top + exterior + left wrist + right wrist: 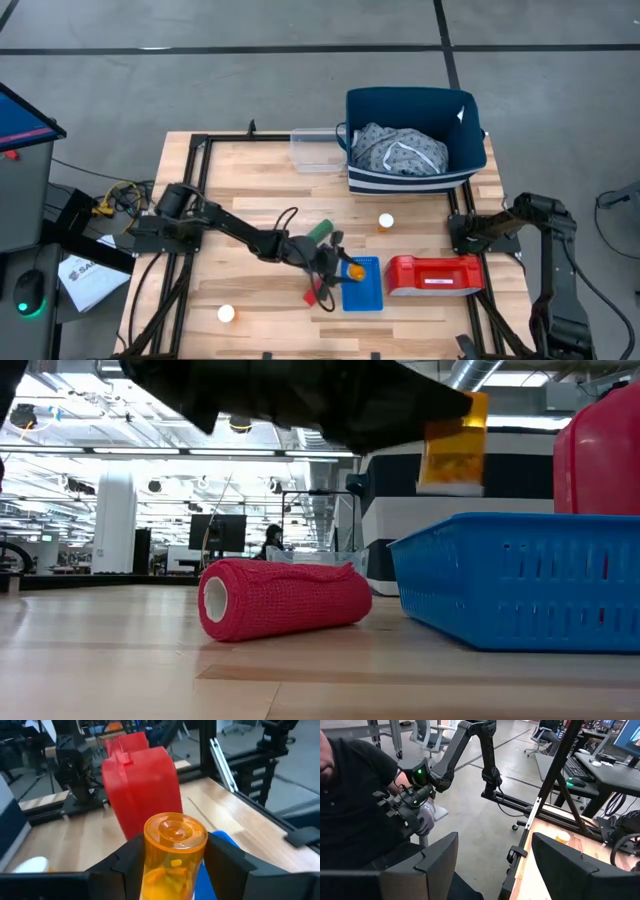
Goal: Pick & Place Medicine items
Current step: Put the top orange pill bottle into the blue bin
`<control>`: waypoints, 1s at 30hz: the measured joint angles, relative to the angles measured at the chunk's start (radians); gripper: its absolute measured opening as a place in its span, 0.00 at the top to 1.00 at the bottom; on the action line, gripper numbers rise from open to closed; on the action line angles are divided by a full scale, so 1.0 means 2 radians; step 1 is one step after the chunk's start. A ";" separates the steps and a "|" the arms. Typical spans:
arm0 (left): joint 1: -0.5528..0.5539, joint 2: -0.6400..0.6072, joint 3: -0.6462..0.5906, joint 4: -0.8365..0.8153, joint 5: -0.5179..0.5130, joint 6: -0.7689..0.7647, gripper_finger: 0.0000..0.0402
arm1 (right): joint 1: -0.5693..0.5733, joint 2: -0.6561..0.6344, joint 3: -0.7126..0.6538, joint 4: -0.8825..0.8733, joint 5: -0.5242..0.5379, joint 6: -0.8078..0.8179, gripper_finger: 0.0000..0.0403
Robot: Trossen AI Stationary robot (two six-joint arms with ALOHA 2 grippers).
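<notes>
Next, I release the orange pill bottle with my left gripper in the corner of the blue basket [354, 272] nearest the green block. The bottle is held above the basket now.
My left gripper [340, 266] is shut on a translucent orange pill bottle [175, 855], held above the blue basket [364, 293]. The bottle also shows in the low view [452, 445], above the basket's rim [520, 530]. Its white cap points down. Two more pill bottles with white caps stand on the table, one at mid-table [386, 221] and one near the front left [226, 313]. My right gripper [495, 870] is open and empty at the table's right edge [464, 238]. My left gripper pinches the bottle's round body [150, 870] between its two fingers [131, 862], one on each side. It comes from the table's left, slanting down. The bottle is lifted clear over the basket, roughly upside down, its orange closed end [175, 831] toward the wrist camera.
A red case [435, 275] stands right of the basket. A red roll [280, 598] lies left of it, a green block [320, 232] behind. A blue bin with cloth [415, 140] and a clear container [318, 150] stand at the far edge. A person [355, 805] is beyond the table.
</notes>
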 joint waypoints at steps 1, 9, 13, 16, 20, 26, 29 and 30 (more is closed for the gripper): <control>0.001 0.012 0.000 0.020 0.001 -0.004 0.58 | 0.000 0.002 0.000 0.000 0.000 0.000 0.38; 0.011 0.043 -0.007 0.069 0.008 -0.042 0.57 | 0.002 0.002 0.000 0.000 -0.001 0.000 0.38; 0.022 0.043 -0.043 0.120 0.010 -0.072 0.57 | 0.004 0.002 0.000 -0.002 0.000 0.000 0.38; 0.028 0.043 -0.072 0.159 0.011 -0.096 0.57 | 0.006 0.002 0.000 -0.006 0.000 0.000 0.38; 0.026 0.043 -0.104 0.217 0.010 -0.118 0.57 | 0.006 0.002 0.000 -0.006 0.001 0.000 0.38; 0.014 0.043 -0.114 0.227 0.008 -0.118 0.58 | 0.004 0.002 0.000 -0.006 0.004 0.000 0.38; 0.008 0.043 -0.114 0.246 0.008 -0.107 0.58 | 0.002 0.002 0.000 -0.006 0.004 0.000 0.38; 0.007 0.043 -0.114 0.249 0.009 -0.107 0.58 | 0.002 0.002 0.000 -0.006 0.004 0.000 0.38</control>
